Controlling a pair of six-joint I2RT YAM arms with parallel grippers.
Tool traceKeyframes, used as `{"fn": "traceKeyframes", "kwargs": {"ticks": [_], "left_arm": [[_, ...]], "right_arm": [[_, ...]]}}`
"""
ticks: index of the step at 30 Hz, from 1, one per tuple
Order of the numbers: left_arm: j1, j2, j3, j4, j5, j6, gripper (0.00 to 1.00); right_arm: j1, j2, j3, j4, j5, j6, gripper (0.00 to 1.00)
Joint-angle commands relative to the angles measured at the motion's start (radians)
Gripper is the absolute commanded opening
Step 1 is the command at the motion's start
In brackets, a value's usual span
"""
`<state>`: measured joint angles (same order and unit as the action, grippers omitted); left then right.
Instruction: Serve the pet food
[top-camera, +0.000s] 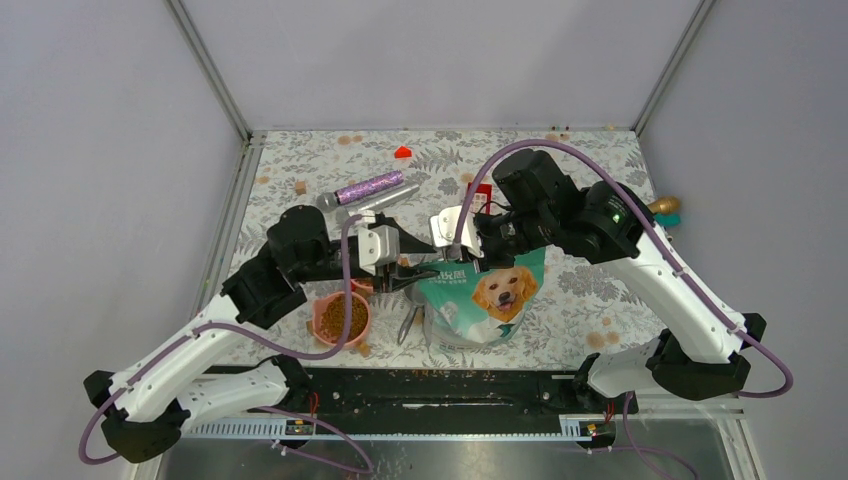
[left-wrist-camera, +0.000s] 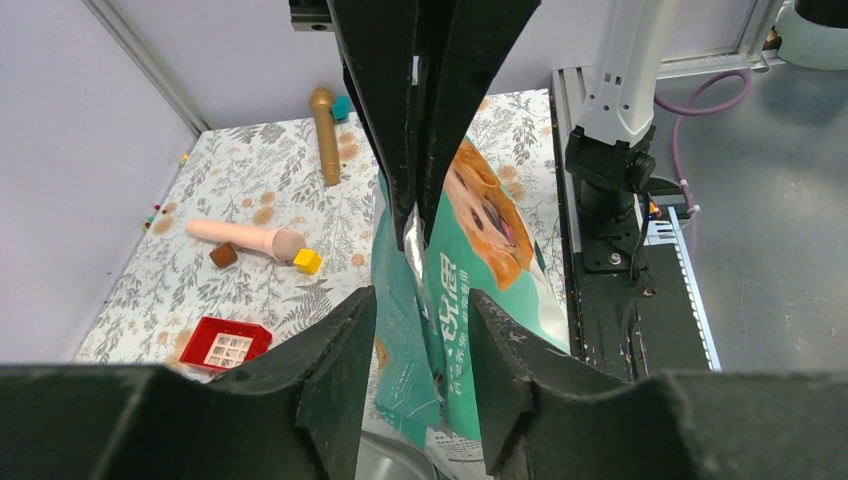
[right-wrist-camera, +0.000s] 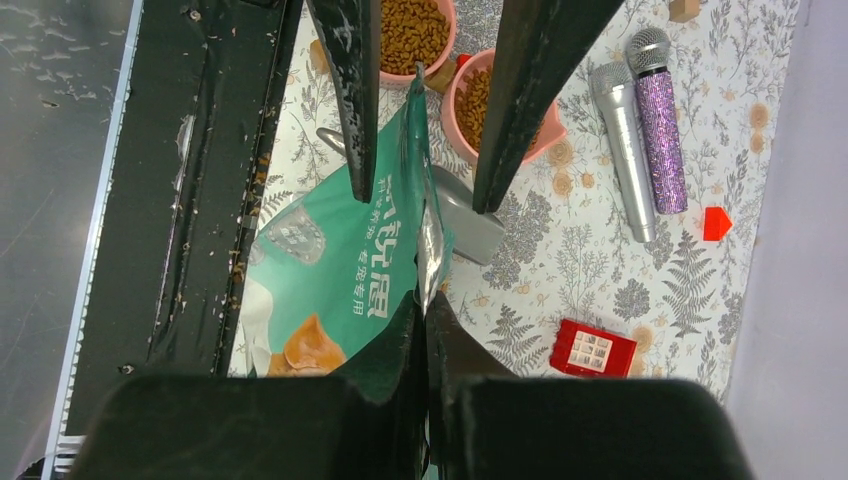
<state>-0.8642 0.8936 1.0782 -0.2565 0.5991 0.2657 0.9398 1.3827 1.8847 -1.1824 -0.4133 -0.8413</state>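
I can see the pouch's top edge gaping beyond my right gripper's pinch, so I will pinch the pouch's corner (right-wrist-camera: 417, 88) with my left gripper before my right gripper takes hold closer to it.
The teal-green and silver pouch (top-camera: 490, 300) printed with a golden retriever stands upright near the table's front. My right gripper (top-camera: 462, 250) is shut on the pouch's top edge (right-wrist-camera: 425, 240). My left gripper (top-camera: 415, 272) is open, its jaws astride the pouch's other upper edge (left-wrist-camera: 405, 290); its fingers (right-wrist-camera: 355, 120) stand apart in the right wrist view. Brown kibble (top-camera: 338, 318) fills a pink bowl (top-camera: 318, 332) to the left of the pouch. The right wrist view shows kibble in two pink bowls (right-wrist-camera: 535, 135).
A grey metal scoop (right-wrist-camera: 465, 220) lies beside the pouch. Silver (top-camera: 372, 205) and purple glitter (top-camera: 368, 187) microphones lie behind the left arm. A gold microphone (left-wrist-camera: 325, 130), a pink one (left-wrist-camera: 245, 237), a red block (left-wrist-camera: 225, 345) and small blocks (left-wrist-camera: 308, 261) lie on the right.
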Motion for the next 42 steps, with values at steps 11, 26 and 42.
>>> {"fn": "traceKeyframes", "kwargs": {"ticks": [11,26,42], "left_arm": [[-0.007,0.020,0.071,-0.035,-0.084,-0.006,0.00],[-0.018,0.015,0.071,0.037,-0.068,-0.065,0.00],[-0.019,0.004,0.051,0.072,-0.091,-0.074,0.00]], "right_arm": [[0.013,-0.042,0.024,0.070,0.012,0.061,0.00],[0.074,0.031,0.021,0.125,0.044,0.093,0.31],[0.084,0.015,0.023,0.034,0.147,0.016,0.00]]}}
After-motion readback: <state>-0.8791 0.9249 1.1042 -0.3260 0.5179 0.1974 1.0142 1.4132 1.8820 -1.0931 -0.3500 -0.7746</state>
